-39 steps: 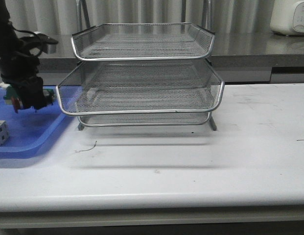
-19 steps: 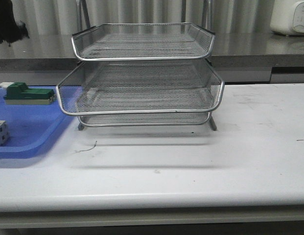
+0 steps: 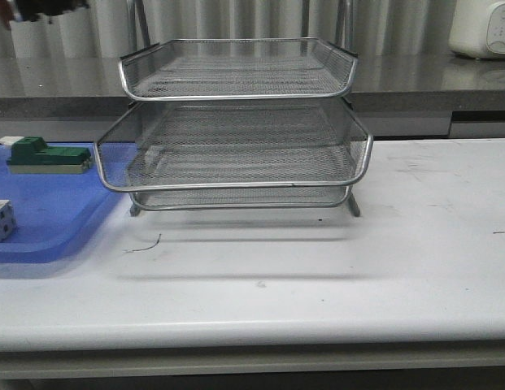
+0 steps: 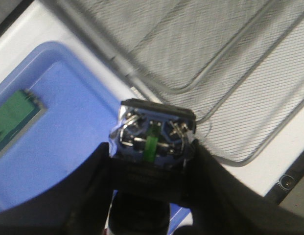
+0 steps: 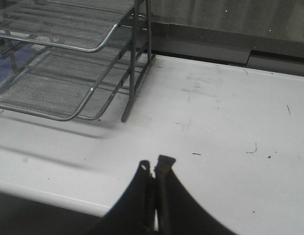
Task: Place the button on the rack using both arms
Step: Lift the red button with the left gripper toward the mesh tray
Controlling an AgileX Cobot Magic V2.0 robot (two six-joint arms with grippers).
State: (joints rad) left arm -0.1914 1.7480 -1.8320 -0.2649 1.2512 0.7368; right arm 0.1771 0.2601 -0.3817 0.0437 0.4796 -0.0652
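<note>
The robot's left gripper will release the button on the rack's lower mesh shelf (image 3: 216,155), close to the middle of that shelf's front rim.
My left gripper (image 4: 152,155) is shut on the button (image 4: 152,137). Its blue end with metal terminals and a green strip faces the left wrist camera, and its red head is hidden. I hold it high above the corner where the blue tray (image 4: 68,112) meets the wire-mesh rack (image 4: 191,49). In the front view only the left gripper's fingertips and the blurred button show at the top left, above the blue tray. My right gripper (image 5: 155,164) is shut and empty, high over the white table to the right of the rack (image 5: 68,49).
The blue tray (image 3: 49,219) lies left of the rack and holds a green block (image 3: 45,156) and a white cube (image 3: 0,219). A small wire scrap (image 3: 145,245) lies on the table in front of the rack. A white appliance (image 3: 484,28) stands far back right.
My left arm has risen from the blue tray, next to the green block, up to the top left edge of the front view. The green block is now uncovered.
</note>
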